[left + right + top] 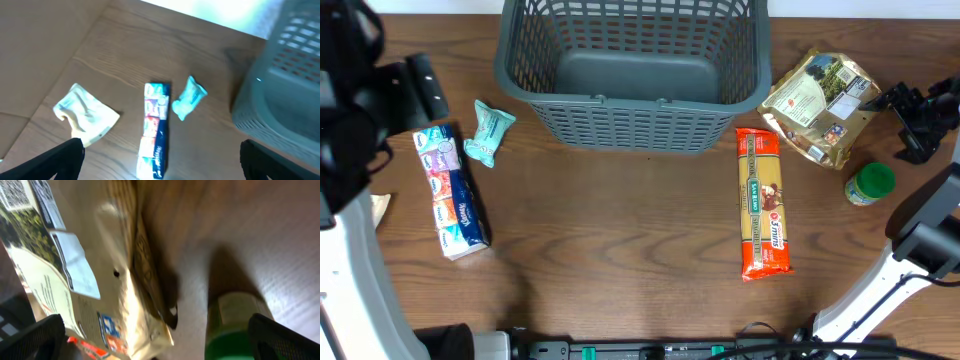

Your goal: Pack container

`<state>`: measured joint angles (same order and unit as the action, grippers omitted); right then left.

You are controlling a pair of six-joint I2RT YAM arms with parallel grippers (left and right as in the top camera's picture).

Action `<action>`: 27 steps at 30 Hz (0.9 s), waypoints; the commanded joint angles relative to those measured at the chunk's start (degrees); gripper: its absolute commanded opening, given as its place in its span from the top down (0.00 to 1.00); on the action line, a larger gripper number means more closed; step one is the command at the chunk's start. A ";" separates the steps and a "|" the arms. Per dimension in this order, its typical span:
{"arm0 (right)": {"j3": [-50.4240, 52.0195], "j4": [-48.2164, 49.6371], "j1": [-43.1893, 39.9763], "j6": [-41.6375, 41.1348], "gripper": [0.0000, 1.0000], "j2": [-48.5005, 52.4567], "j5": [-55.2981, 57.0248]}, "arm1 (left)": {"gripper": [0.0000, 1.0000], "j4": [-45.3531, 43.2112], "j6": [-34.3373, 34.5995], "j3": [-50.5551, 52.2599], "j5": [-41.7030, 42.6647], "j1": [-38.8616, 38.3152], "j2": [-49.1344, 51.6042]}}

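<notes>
The robot's right gripper needs to next move to the beige bag's outer edge (861, 109) (122, 262), the side farthest from the basket, and close there.
The container (630, 125) is a large dark grey lattice basket at the table's far middle, with nothing in it; its corner shows in the left wrist view (280, 100). A long tissue pack (451, 190) and a teal packet (488, 133) lie left of it, both also in the left wrist view, tissue pack (155, 127), teal packet (189, 97). A pasta packet (762, 200), a beige bag (820, 105) and a green-lidded jar (870, 184) lie right of it. My left gripper (160, 160) is open high above the tissue pack. My right gripper (157, 337) is open above the bag (75, 280) and jar (235, 330).
A crumpled beige cloth (85, 112) lies at the table's left edge, left of the tissue pack. The wooden table (620, 250) stretches in front of the basket. The arm bases stand at the near corners.
</notes>
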<state>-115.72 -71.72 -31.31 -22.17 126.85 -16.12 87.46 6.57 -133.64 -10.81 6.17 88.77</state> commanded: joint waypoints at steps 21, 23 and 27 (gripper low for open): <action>0.35 8.44 5.62 4.55 0.01 8.94 -4.33 | 0.01 -0.11 -3.54 -0.46 1.55 2.75 4.68; 0.35 9.53 6.69 5.57 0.01 10.14 -4.96 | 0.01 -0.11 -3.54 -0.46 1.55 2.75 4.68; 0.35 10.86 8.24 6.01 0.01 11.72 -5.27 | 0.01 -0.11 -3.54 -0.46 1.55 2.75 4.68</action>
<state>-115.66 -61.28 -24.88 -18.11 136.55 -20.18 87.22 4.03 -133.64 -9.37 8.62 93.17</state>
